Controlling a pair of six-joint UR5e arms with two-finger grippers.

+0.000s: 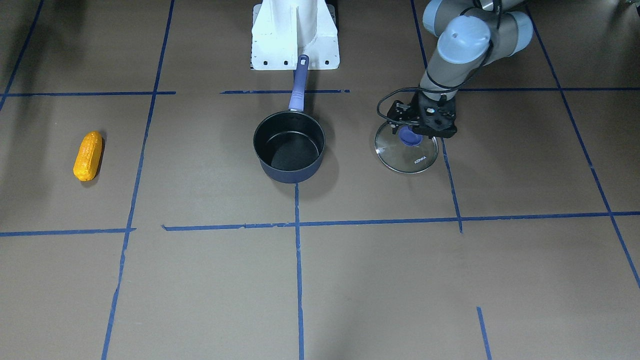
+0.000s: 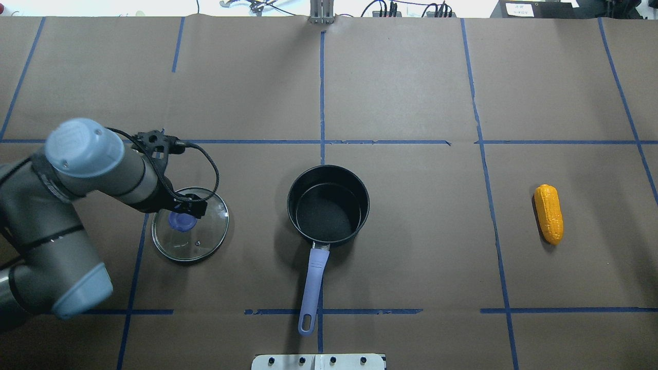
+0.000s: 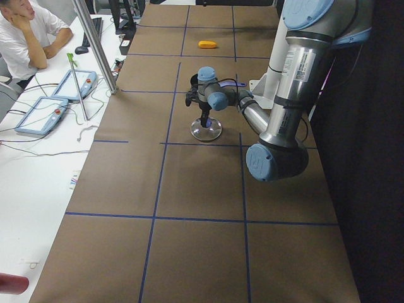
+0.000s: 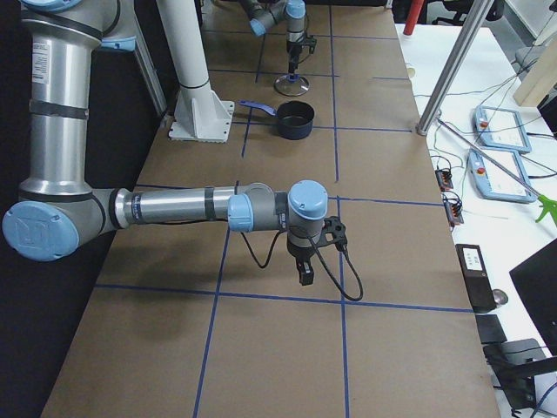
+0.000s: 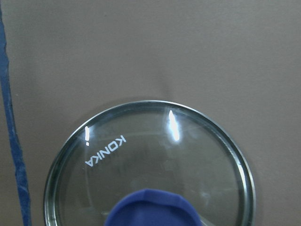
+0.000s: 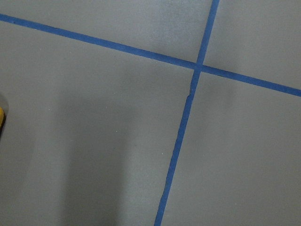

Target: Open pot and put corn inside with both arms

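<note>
The corn should go into the open pot, so my right gripper needs to close around the middle of the corn (image 1: 89, 154).
The dark navy pot (image 1: 289, 147) stands open and empty at mid-table, its purple-blue handle toward the robot base; it also shows in the overhead view (image 2: 328, 204). The glass lid (image 1: 412, 157) lies flat on the table beside it, on the robot's left. My left gripper (image 1: 420, 134) stands over the lid, its fingers open above the blue knob (image 2: 180, 222). The corn (image 1: 88, 155) lies alone far on the robot's right (image 2: 548, 214). My right gripper (image 4: 305, 277) hangs above bare table; I cannot tell whether it is open or shut.
The white base block (image 1: 295, 35) stands behind the pot's handle. Blue tape lines (image 1: 298, 260) cross the brown table. An operator and tablets (image 3: 60, 95) are beyond the far edge. A yellow sliver (image 6: 1, 120) shows at the right wrist view's left edge.
</note>
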